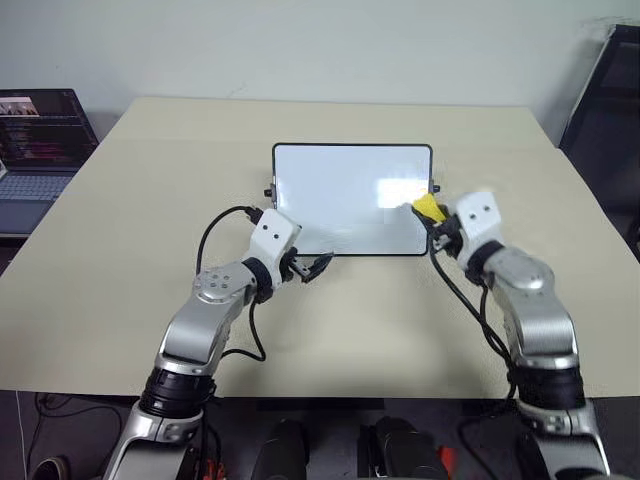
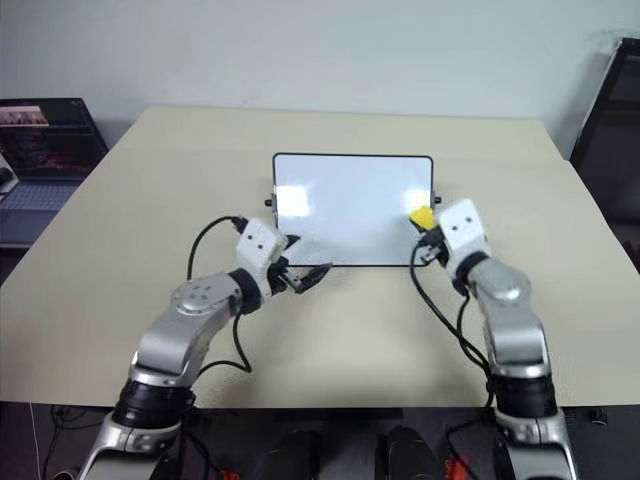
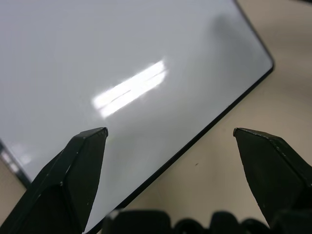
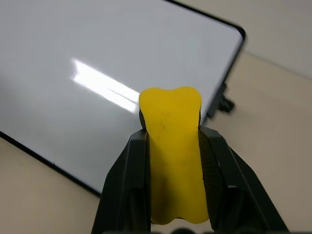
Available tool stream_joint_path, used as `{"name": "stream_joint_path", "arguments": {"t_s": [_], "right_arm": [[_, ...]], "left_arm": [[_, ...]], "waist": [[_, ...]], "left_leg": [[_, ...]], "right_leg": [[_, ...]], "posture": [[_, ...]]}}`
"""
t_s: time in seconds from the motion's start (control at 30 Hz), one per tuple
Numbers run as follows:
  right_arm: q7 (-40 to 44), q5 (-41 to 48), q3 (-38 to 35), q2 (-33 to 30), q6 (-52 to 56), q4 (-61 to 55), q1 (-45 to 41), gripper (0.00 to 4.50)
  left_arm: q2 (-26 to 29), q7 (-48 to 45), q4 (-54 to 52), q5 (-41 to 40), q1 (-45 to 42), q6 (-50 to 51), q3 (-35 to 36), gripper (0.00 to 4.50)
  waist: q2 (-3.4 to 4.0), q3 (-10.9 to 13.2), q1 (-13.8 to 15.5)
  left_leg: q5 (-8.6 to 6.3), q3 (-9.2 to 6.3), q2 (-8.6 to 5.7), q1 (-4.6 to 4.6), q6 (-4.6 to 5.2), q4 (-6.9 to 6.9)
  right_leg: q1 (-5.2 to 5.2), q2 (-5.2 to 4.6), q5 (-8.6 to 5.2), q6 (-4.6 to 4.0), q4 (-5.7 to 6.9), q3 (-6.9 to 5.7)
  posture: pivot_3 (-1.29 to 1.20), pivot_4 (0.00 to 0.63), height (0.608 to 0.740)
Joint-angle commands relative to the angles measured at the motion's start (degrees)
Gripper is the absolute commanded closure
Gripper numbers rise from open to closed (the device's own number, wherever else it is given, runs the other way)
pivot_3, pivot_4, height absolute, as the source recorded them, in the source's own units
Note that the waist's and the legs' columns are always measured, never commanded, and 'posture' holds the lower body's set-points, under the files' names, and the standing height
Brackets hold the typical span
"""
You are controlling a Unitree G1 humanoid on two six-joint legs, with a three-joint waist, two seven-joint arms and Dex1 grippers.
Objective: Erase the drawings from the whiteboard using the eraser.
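My right gripper is going to set the eraser down on the table just off the whiteboard's near corner (image 1: 465,264), beside the glare.
The whiteboard (image 1: 350,200) stands upright in the middle of the beige table, black-framed, with a small knob on each short side. The drawings are out of view: the board's face reads as plain glossy white with glare. My right gripper (image 1: 432,222) hovers at the board's right edge, shut on the eraser (image 1: 428,207), whose yellow end (image 4: 170,112) sticks out over the board between the fingers. My left gripper (image 1: 318,265) stands open at the board's near left edge, with nothing between its fingers (image 3: 83,161).
The table (image 1: 130,250) reaches well beyond the board on every side. An open laptop (image 1: 35,140) sits on a lower surface past the table's left edge. A dark frame (image 1: 610,100) stands at the far right. Black cables loop from both wrists.
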Motion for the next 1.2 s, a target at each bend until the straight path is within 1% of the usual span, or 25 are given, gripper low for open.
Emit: {"name": "stream_joint_path", "arguments": {"t_s": [0.03, 0.13, 0.2, 0.33, 0.5, 0.67, 0.93, 1.0, 1.03, 1.1, 1.2], "right_arm": [[-5.7, 0.2, -3.1, 2.4, 4.3, -8.1, 5.2, 3.51], [-8.8, 0.1, -2.8, 4.4, 4.8, -9.1, 8.9, 3.51], [-10.2, 0.1, -2.4, 4.9, 4.3, -7.9, 9.6, 3.51], [-12.6, 1.4, -2.8, 6.3, 4.1, -3.7, 8.1, 3.51], [-14.4, 4.8, -5.5, 8.0, 5.3, 1.7, 5.4, 3.51], [-16.6, 4.8, -5.8, 7.3, 5.4, 3.7, 4.3, 3.51], [-17.7, 6.2, -5.9, 7.1, 3.8, 5.1, 4.2, 3.51], [-18.4, 6.9, -6.5, 7.5, 2.8, 6.1, 3.7, 2.78], [-18.7, 7.2, -6.6, 7.4, 2.5, 6.4, 3.6, 2.55], [-18.9, 7.7, -6.9, 7.2, 1.7, 7.2, 3.2, 1.92], [-18.8, 8.3, -7.1, 6.9, 1.1, 7.7, 2.9, 0.75]], "left_arm": [[1.2, -6.7, -2.1, -2.9, -0.7, -4.6, -1.2, 0.0], [2.8, -12.0, 1.2, -2.2, -2.6, -8.7, -3.5, 0.0], [3.0, -14.6, 4.3, -1.6, -4.4, -11.5, -4.6, 0.0], [1.9, -20.4, 13.3, -0.4, -9.8, -19.1, -7.1, 0.0], [0.4, -28.0, 21.0, -0.8, -14.6, -23.9, -9.5, 0.0], [-0.4, -30.5, 24.0, 0.2, -16.0, -27.2, -10.3, 0.0], [-2.2, -32.4, 25.3, 1.6, -17.6, -28.8, -11.1, 0.0], [-2.5, -32.5, 25.1, 1.8, -17.6, -28.9, -11.2, 0.0], [-2.6, -32.5, 24.9, 1.9, -17.6, -28.8, -11.2, 0.0], [-2.6, -31.9, 24.3, 2.0, -17.1, -28.7, -11.0, 0.0], [-2.4, -30.8, 23.1, 2.0, -16.1, -28.0, -10.4, 0.0]], "waist": [[0.0, 0.0, 0.0], [0.01, 0.0, -0.3], [0.02, 0.0, -0.2], [0.02, 0.0, -0.2], [0.02, 0.0, -0.2], [0.02, 0.0, -0.2], [0.02, 0.0, -0.1], [0.02, 0.0, -0.2], [0.02, 0.0, -0.2], [0.02, 0.0, -0.2], [0.03, 0.0, -0.2]], "left_leg": [[0.0, 0.02, 0.0, 0.0, 0.0, 0.0], [0.01, 0.11, 0.02, 0.03, 0.0, 0.0], [0.01, 0.17, 0.02, 0.08, 0.0, 0.0], [0.02, 0.21, 0.0, 0.1, 0.03, 0.04], [0.02, 0.29, 0.01, 0.06, 0.05, 0.03], [-0.03, 0.3, 0.02, -0.02, 0.12, 0.01], [-0.04, 0.24, 0.0, -0.08, 0.13, 0.06], [-0.04, 0.25, 0.0, -0.08, 0.13, 0.05], [-0.04, 0.24, 0.01, -0.08, 0.13, 0.05], [-0.04, 0.24, 0.0, -0.08, 0.13, 0.06], [-0.04, 0.23, 0.0, -0.08, 0.13, 0.06]], "right_leg": [[0.01, 0.0, 0.0, 0.0, 0.0, 0.0], [0.0, 0.04, -0.06, 0.11, 0.0, 0.04], [0.01, 0.07, -0.11, 0.19, 0.01, 0.05], [0.04, 0.12, -0.13, 0.25, 0.0, 0.04], [0.01, 0.31, -0.09, 0.19, -0.01, 0.04], [-0.05, 0.32, -0.01, 0.02, -0.02, 0.07], [-0.06, 0.31, -0.01, 0.03, -0.02, 0.06], [-0.06, 0.32, -0.01, 0.03, -0.02, 0.06], [-0.06, 0.32, -0.01, 0.02, -0.02, 0.06], [-0.06, 0.32, 0.0, 0.02, 0.0, 0.06], [-0.06, 0.32, 0.0, 0.02, 0.0, 0.06]], "posture": [[0.0, 0.15, 0.74], [0.0, 0.15, 0.74], [0.0, 0.15, 0.74], [0.0, 0.15, 0.74], [0.0, 0.15, 0.74], [0.0, 0.15, 0.74], [0.0, 0.15, 0.74], [0.0, 0.15, 0.74], [0.0, 0.15, 0.74], [0.0, 0.15, 0.74], [0.0, 0.15, 0.74]]}}
